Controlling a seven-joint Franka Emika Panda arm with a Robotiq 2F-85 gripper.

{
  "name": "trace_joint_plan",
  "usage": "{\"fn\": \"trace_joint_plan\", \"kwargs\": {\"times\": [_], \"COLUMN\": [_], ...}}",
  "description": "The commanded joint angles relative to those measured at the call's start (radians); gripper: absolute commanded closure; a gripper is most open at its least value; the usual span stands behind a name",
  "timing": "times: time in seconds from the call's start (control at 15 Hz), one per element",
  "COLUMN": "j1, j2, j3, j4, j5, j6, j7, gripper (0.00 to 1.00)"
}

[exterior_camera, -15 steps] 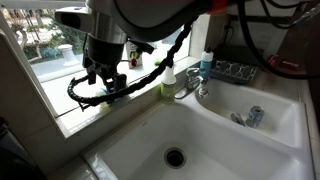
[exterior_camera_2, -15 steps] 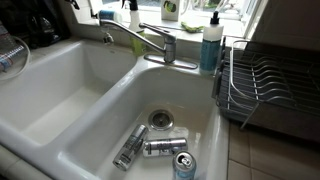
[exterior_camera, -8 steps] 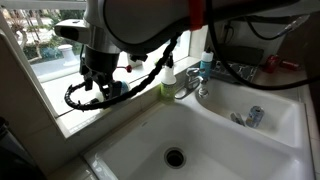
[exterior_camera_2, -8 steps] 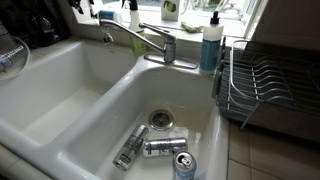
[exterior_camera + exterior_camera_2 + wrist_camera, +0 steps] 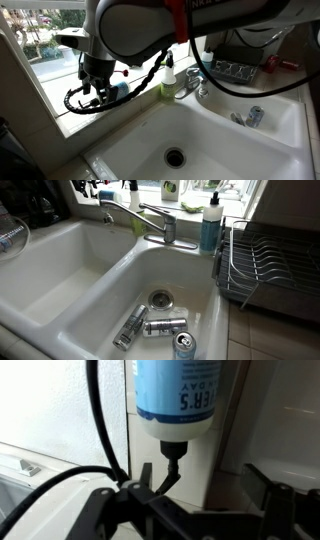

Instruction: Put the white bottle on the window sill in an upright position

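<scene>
The black pump head (image 5: 175, 450) is between my gripper's fingers, so I need to close them on it before I tip the bottle upright.
The white bottle (image 5: 178, 395), with its blue-teal label and black pump head, appears to lie on its side on the pale window sill (image 5: 60, 420). Its pump points toward my gripper (image 5: 205, 475). The jaws stand wide apart, one on each side of the pump tip, and touch nothing. In an exterior view my gripper (image 5: 98, 88) hangs just over the window sill (image 5: 60, 112), with the bottle's teal label (image 5: 119, 89) right beside it. A black cable loops below the wrist.
A small bottle with yellow-green contents (image 5: 167, 82) and a blue soap bottle (image 5: 211, 225) stand behind the faucet (image 5: 150, 222). Cans (image 5: 160, 327) lie in the sink basin. A dish rack (image 5: 265, 265) stands beside the sink. The window pane rises behind the sill.
My gripper has moved a little left and lower over the sill, closer to the bottle. The bottle and the sink items have not moved.
</scene>
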State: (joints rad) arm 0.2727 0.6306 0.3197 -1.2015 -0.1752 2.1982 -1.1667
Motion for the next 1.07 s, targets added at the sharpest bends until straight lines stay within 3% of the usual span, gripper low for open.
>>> {"fn": "trace_joint_plan", "kwargs": {"times": [0.0, 0.07, 0.13, 0.2, 0.27, 0.47, 0.53, 0.67, 0.8, 0.87, 0.93, 1.0], "j1": [0.009, 0.011, 0.010, 0.012, 0.013, 0.013, 0.015, 0.015, 0.016, 0.016, 0.017, 0.019], "j2": [0.050, 0.057, 0.063, 0.068, 0.072, 0.085, 0.088, 0.094, 0.101, 0.104, 0.106, 0.107], "j3": [0.001, -0.001, 0.000, -0.002, -0.003, -0.003, -0.004, -0.005, -0.005, -0.006, -0.007, -0.011], "j4": [0.056, 0.064, 0.070, 0.074, 0.079, 0.095, 0.100, 0.109, 0.119, 0.122, 0.124, 0.125], "j5": [-0.008, -0.012, -0.010, -0.013, -0.015, -0.016, -0.017, -0.018, -0.020, -0.020, -0.023, -0.029], "j6": [0.016, 0.017, 0.016, 0.016, 0.015, 0.009, 0.007, 0.002, -0.002, -0.003, -0.004, -0.005], "j7": [-0.022, -0.024, -0.026, -0.027, -0.028, -0.030, -0.030, -0.032, -0.034, -0.035, -0.035, -0.036], "gripper": [0.07, 0.10, 0.25, 0.34, 0.36, 0.61, 0.27, 0.23, 0.11, 0.19, 0.19, 0.09]}}
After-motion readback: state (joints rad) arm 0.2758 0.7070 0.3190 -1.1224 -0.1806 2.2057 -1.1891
